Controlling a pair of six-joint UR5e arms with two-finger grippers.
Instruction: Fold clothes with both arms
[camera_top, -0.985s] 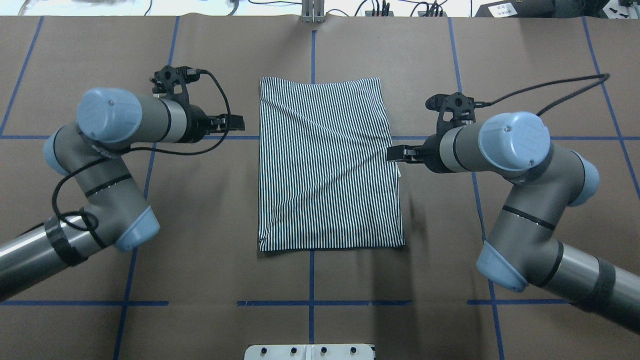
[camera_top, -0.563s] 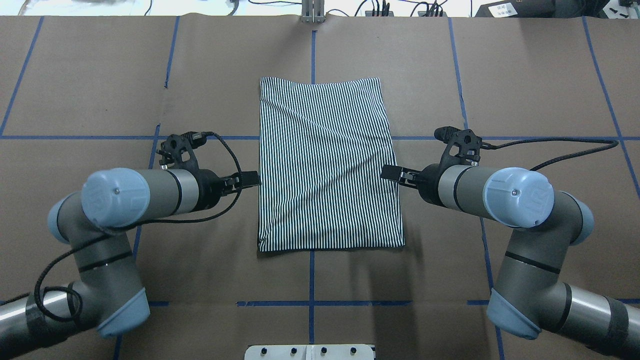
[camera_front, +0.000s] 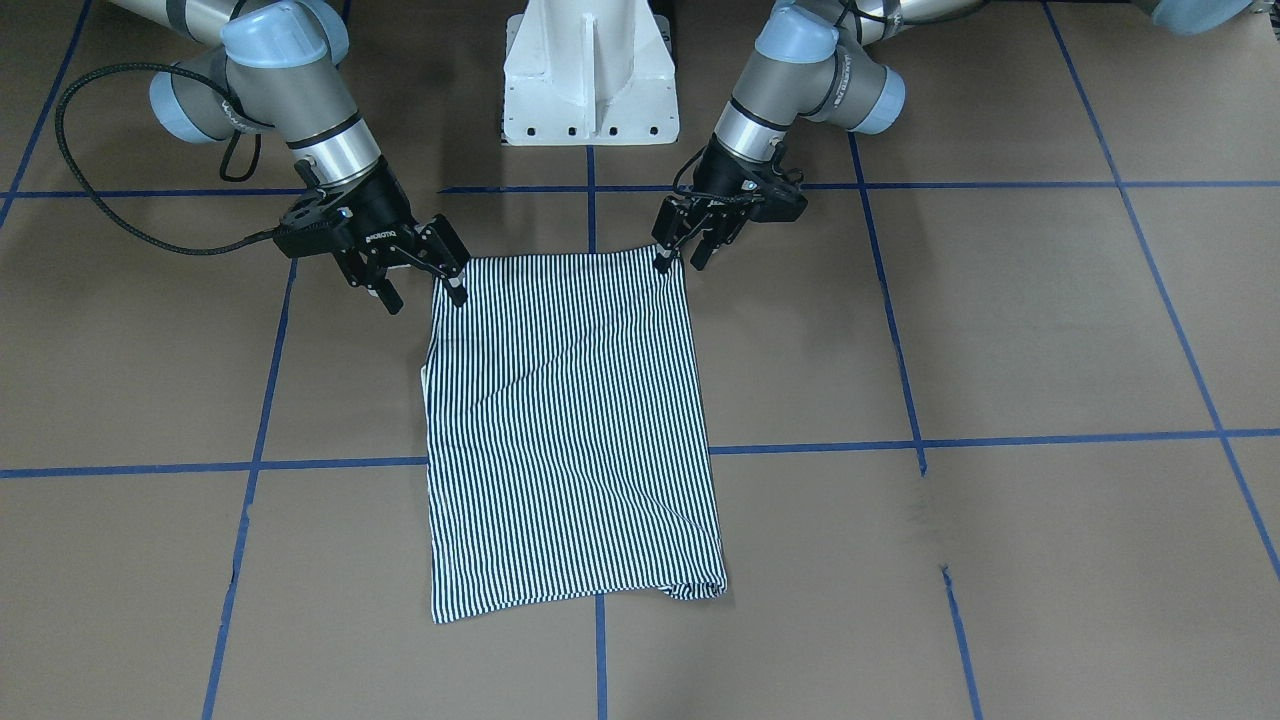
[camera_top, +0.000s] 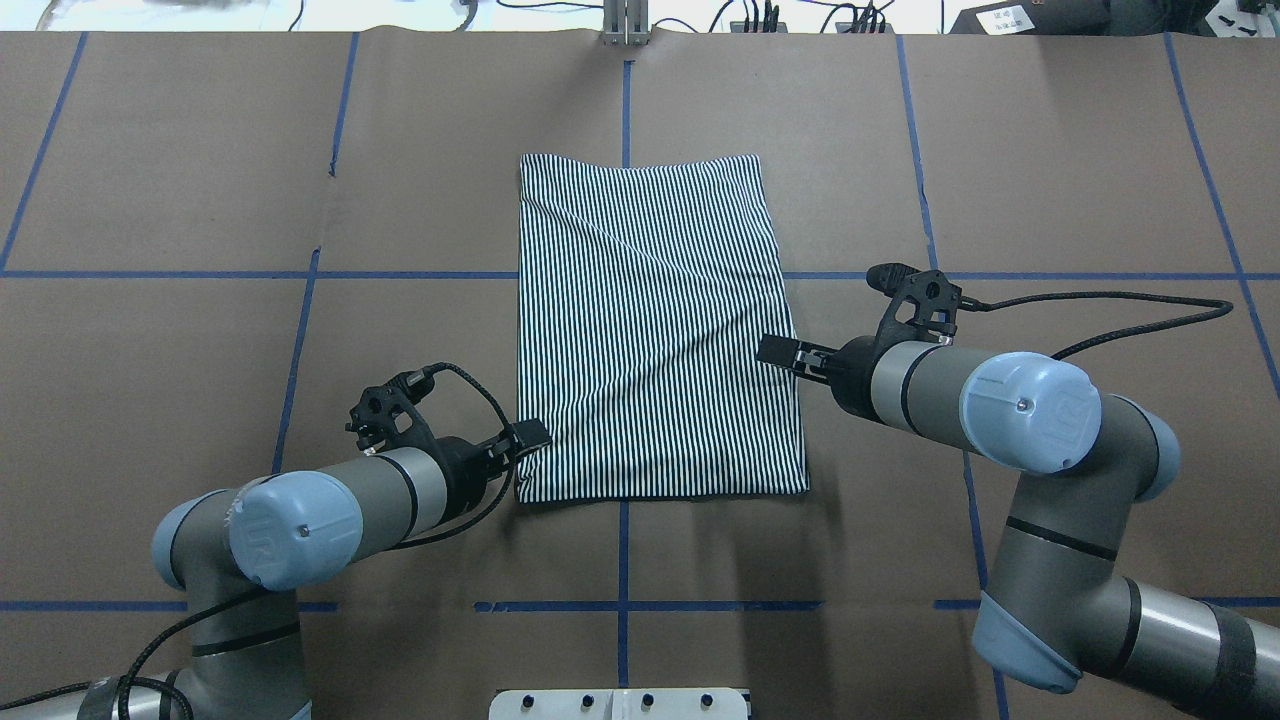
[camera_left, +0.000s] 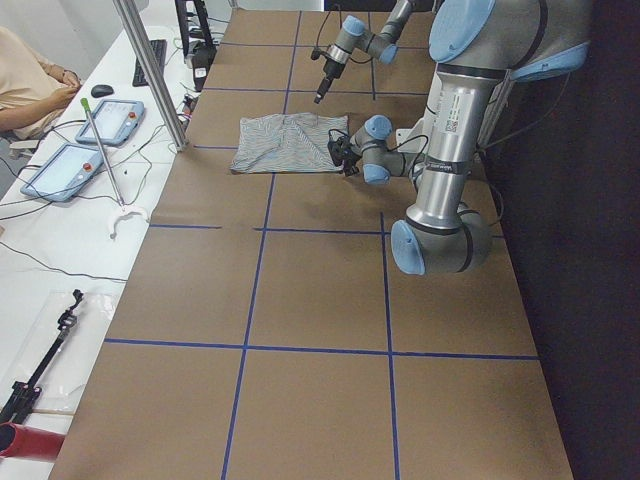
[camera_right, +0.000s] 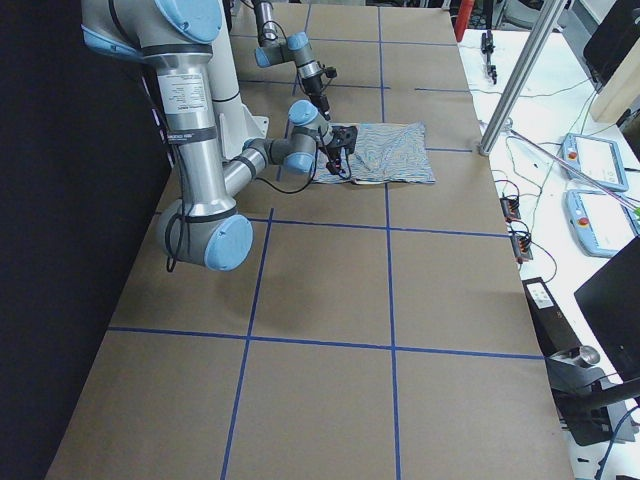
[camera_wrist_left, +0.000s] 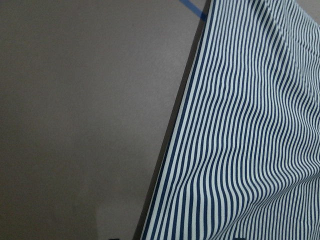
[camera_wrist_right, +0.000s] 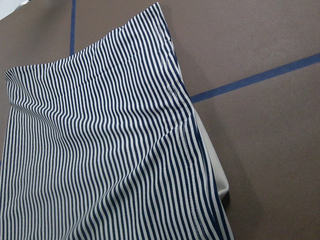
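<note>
Next, I close my right gripper on the near edge (camera_front: 483, 281) of the striped polo shirt, next to the white pedestal base, toward the side of the white collar.
The striped polo shirt (camera_top: 650, 330) lies folded into a flat rectangle in the middle of the table, also in the front-facing view (camera_front: 570, 430). A bit of white collar (camera_wrist_right: 212, 165) peeks out at its right edge. My left gripper (camera_top: 530, 437) is open beside the shirt's near-left corner, also in the front-facing view (camera_front: 680, 262). My right gripper (camera_top: 775, 350) is open at the shirt's right edge, its fingers spread in the front-facing view (camera_front: 425, 295). Neither holds cloth. The wrist views show only shirt (camera_wrist_left: 250, 125) and table, no fingers.
The white pedestal base (camera_front: 590, 90) stands at the table's near edge behind the shirt. Blue tape lines (camera_top: 623, 605) grid the brown table. A metal pole (camera_left: 150, 70), tablets (camera_left: 60, 170) and a seated operator (camera_left: 30, 80) are beyond the far edge.
Both arms have drawn back toward the robot's base along the shirt's sides. The left gripper went from the shirt's far-left side to its near-left corner. The shirt has not moved.
</note>
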